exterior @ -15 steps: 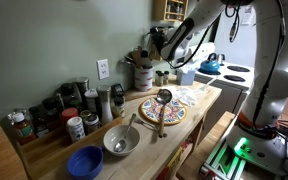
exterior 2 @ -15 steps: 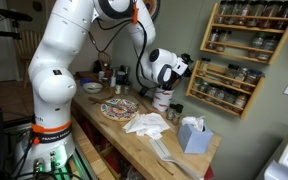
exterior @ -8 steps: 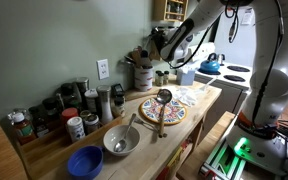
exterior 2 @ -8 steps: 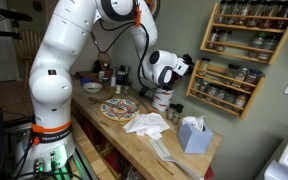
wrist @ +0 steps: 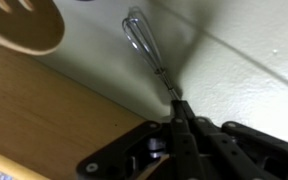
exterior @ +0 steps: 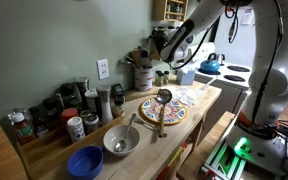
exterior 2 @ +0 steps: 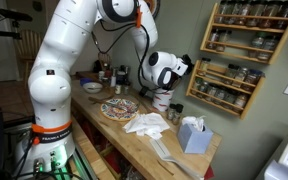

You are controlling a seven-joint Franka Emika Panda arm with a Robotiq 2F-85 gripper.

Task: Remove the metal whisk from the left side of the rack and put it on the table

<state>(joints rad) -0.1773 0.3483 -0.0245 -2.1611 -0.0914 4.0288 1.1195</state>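
Observation:
My gripper should open, turn and close on the thin handle (wrist: 168,84) in line with the metal whisk, because the whisk slants away from its fingers.
In the wrist view the metal whisk (wrist: 139,38) stands out against the pale wall, its thin handle running down between the fingertips of my gripper (wrist: 176,104), which is shut on it. In both exterior views the gripper (exterior: 160,43) (exterior 2: 188,68) is held high above the table (exterior: 200,104) (exterior 2: 134,141). It is just left of the wooden rack (exterior 2: 238,52) of little jars on the wall. The whisk is too small to make out in the exterior views.
A utensil crock (exterior: 142,73) stands by the wall below the gripper, and a wooden spoon (wrist: 29,25) shows close to the whisk. On the table are a patterned plate (exterior: 162,111), a white bowl (exterior: 121,141), a blue bowl (exterior: 85,161), several jars (exterior: 54,110), a white cloth (exterior 2: 147,123) and a tissue box (exterior 2: 194,135). A blue kettle (exterior: 211,66) sits on the stove.
The arm has stayed in place by the rack. The gripper's fingers have drawn together on the whisk's handle.

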